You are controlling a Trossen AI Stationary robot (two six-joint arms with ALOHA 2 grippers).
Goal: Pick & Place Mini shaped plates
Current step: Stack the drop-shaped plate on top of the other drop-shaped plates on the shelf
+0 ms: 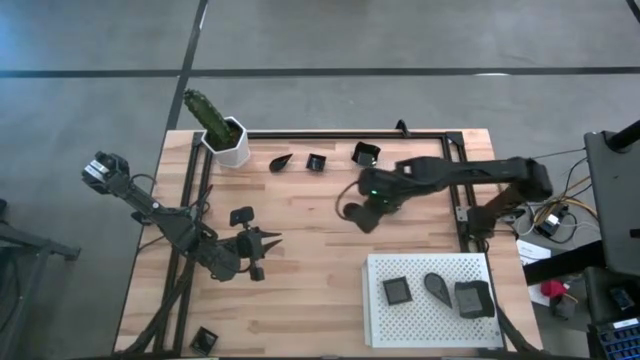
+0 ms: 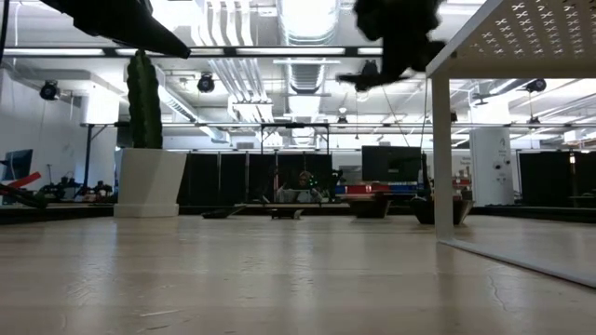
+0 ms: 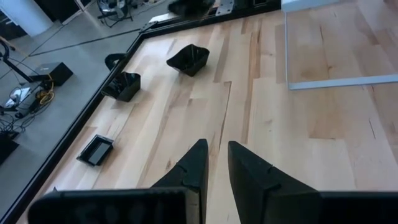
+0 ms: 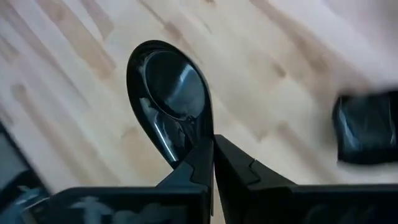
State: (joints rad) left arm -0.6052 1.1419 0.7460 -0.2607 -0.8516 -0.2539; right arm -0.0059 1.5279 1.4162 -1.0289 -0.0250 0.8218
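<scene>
The held teardrop plate, now high above the table's middle, will leave my right gripper atop the matching teardrop (image 1: 436, 288) on the white perforated tray.
My right gripper (image 4: 212, 144) hangs above the middle of the table, shut on a glossy black teardrop plate (image 4: 166, 87); the low view shows both high off the wood. My left gripper (image 3: 214, 152) waits at the table's left (image 1: 265, 240), its fingers slightly apart with nothing between them. Bare wood lies just beyond it. Three more mini plates (image 1: 317, 161) rest along the far edge. Three others (image 1: 437, 286) lie on the white perforated tray (image 1: 400, 325). My right gripper pinches the teardrop plate's narrow end (image 4: 194, 142) between its two fingers. The fingers slant down from above and run along the plate's length. The plate is lifted clear of the table, its wide end jutting out beyond the fingertips.
A white pot with a green cactus (image 1: 225, 138) stands at the far left corner. A black frame (image 1: 340, 133) borders the wooden table. Another dark plate (image 1: 205, 338) sits at the near left edge. Bare wood lies between the arms.
</scene>
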